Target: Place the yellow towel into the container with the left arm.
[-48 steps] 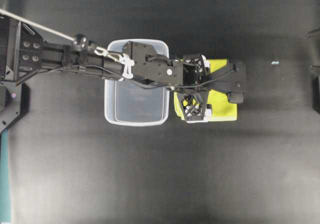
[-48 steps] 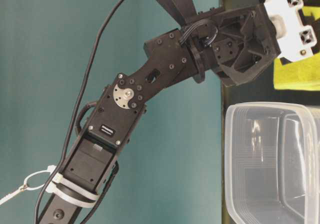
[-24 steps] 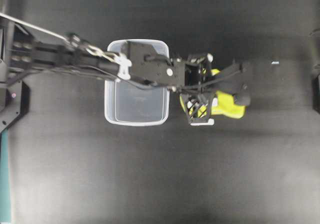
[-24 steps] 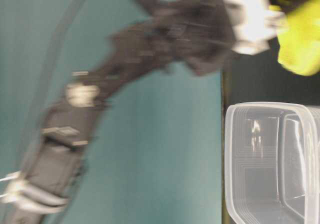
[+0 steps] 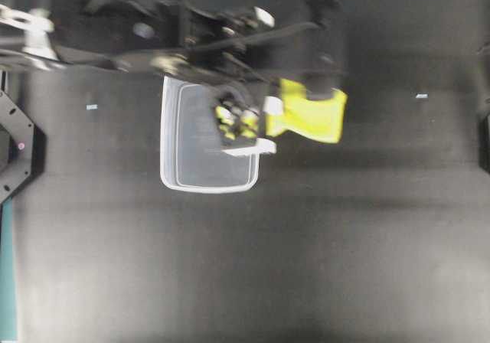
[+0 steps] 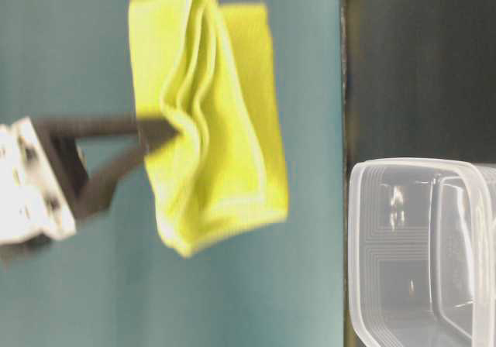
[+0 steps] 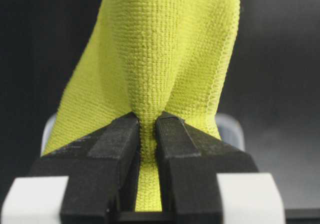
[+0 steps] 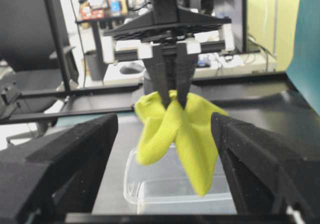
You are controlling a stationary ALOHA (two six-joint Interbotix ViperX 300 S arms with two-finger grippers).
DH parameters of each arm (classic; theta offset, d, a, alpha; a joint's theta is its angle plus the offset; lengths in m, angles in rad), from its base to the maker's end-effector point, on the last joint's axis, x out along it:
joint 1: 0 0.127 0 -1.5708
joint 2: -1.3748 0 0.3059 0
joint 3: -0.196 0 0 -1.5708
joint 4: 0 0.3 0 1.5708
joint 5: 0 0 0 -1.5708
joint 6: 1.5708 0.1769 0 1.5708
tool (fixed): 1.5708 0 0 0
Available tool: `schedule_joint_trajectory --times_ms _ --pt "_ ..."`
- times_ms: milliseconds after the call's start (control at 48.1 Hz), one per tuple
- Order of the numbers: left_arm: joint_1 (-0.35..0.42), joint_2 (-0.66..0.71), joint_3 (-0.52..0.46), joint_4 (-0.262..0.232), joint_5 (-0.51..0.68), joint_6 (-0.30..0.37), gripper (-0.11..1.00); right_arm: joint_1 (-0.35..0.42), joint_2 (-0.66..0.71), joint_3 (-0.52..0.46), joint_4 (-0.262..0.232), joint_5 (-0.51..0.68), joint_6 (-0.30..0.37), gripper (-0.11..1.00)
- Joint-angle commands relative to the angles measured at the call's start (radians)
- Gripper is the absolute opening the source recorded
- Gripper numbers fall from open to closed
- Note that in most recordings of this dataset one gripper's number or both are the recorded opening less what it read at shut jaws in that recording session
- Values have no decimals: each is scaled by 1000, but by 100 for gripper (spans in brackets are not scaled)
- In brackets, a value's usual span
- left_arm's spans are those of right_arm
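Note:
My left gripper needs to let go of the yellow towel over the middle of the clear container's bottom (image 5: 216, 129), inside the container's rim.
The yellow towel (image 5: 312, 115) hangs bunched from my left gripper (image 5: 269, 121), lifted well above the black table. The gripper's black jaws are shut on a fold of the towel (image 7: 165, 49), pinching it at the left gripper (image 7: 147, 126). The clear container (image 5: 207, 188) sits on the table below, and the gripper is over its right edge with the towel just right of the rim. In the table-level view the towel (image 6: 209, 122) hangs clear of the container (image 6: 364, 246). The right wrist view shows the towel (image 8: 180, 129) above the container (image 8: 150, 189). My right gripper (image 8: 165, 121) is open and empty.
The left arm (image 5: 153, 37) stretches from the left edge across the top of the container. Small pale specks lie on the table, one at the left (image 5: 92, 106) and one at the right (image 5: 420, 96). A black mount (image 5: 15, 136) is at the left edge.
My left gripper closed on the towel lying right of the container, lifted it off the table and carried it up and left toward the container. The towel now hangs bunched.

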Motion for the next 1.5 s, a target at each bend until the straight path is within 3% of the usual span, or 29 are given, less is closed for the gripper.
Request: schedule_joint_trajectory --times_ms 0,146,354,582,874,1040,1103,1311,1394,1477 --pt "3 -84 80 5 -8 -2 7 0 6 -14 3 -12 -3 73" --pt "11 -153 195 5 -28 -2 7 -2 6 -12 3 -12 0 73" --pt "17 -201 281 5 -74 0 7 -2 6 -11 3 -12 5 73" --pt "18 -216 318 5 -78 3 7 0 6 -11 3 -12 5 73" --pt "20 -212 347 5 -109 55 7 -2 6 -11 3 -12 5 73" --pt "28 -209 374 5 -127 41 9 0 6 -11 3 -12 6 73" --pt "28 -210 383 5 -129 41 21 0 6 -11 3 -12 6 73" --pt "21 -209 396 5 -163 15 81 -2 5 -11 3 -12 6 73" --pt "21 -209 394 5 -179 12 90 0 5 -11 3 -12 6 73" --pt "18 -215 394 5 -201 8 89 -2 6 -11 3 -12 6 73"
